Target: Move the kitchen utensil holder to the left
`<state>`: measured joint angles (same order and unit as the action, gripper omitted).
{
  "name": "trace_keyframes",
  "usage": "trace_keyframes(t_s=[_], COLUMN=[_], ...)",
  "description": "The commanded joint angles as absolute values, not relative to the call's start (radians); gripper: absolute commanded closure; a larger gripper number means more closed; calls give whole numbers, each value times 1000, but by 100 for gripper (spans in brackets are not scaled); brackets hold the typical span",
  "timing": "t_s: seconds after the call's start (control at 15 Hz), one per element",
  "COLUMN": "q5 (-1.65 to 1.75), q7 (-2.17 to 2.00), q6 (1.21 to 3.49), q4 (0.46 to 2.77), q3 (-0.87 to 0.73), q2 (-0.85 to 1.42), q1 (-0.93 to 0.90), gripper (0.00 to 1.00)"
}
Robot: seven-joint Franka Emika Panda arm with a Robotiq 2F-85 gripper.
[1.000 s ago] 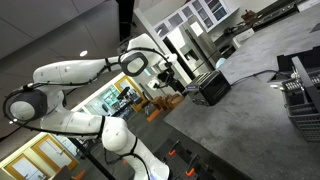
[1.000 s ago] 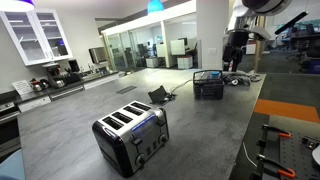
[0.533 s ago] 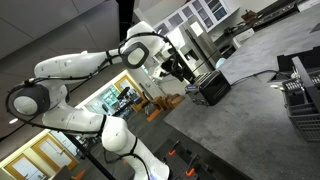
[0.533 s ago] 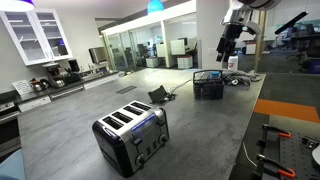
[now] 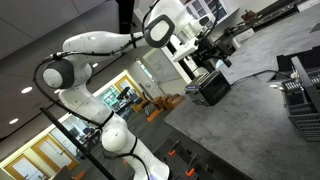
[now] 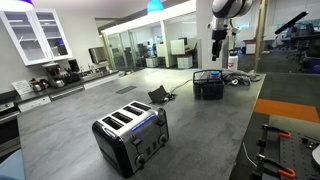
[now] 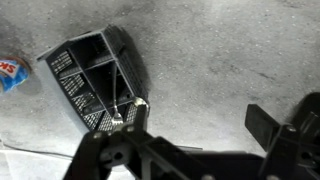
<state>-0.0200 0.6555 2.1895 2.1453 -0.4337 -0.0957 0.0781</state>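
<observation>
The robot's gripper needs to next go to the long handle [image 5: 299, 69] above the compartments of the kitchen utensil holder and close there.
The kitchen utensil holder [image 7: 95, 80] is a dark wire-mesh basket with compartments, standing on the grey counter. It also shows in both exterior views [image 5: 302, 109] [image 6: 208, 85]. My gripper [image 7: 200, 125] is open and empty, hanging well above the counter. The holder lies to the left of the jaws in the wrist view, next to the left finger. In one exterior view the gripper [image 5: 210, 57] [image 6: 219, 40] hovers above the holder, in the other up and to its left, clearly apart from it.
A black and silver toaster [image 6: 130, 135] stands near the front of the counter. A small dark object [image 6: 158, 95] lies left of the holder. A blue and red packet [image 7: 10, 72] lies beside the holder. The utensil holder [image 5: 300, 95] stands at the right.
The arm has swung towards the holder, and the gripper has stayed at about the same height. The holder has not moved.
</observation>
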Motion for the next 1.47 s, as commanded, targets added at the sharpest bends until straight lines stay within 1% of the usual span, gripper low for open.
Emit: trace_keyframes(t_s=[0.0,0.27,0.33,0.4,0.73,0.8,1.4], q5=[-15,-106,-117,-71,-88,-106,-236], q7=[815,964,975,926,948,1016,1164], q6=[2153,2174,2198,2191,2191,2179,2318], q4=[1912,1739,1743,1809,1749,1738,1704], q3=[-398,-333,-308,-305,-282,-266,-188], q2=[137,307,301,254,304,312,420], q1=[174,307,325,321,354,370,483], gripper=[0,0,0,0,0,0,0])
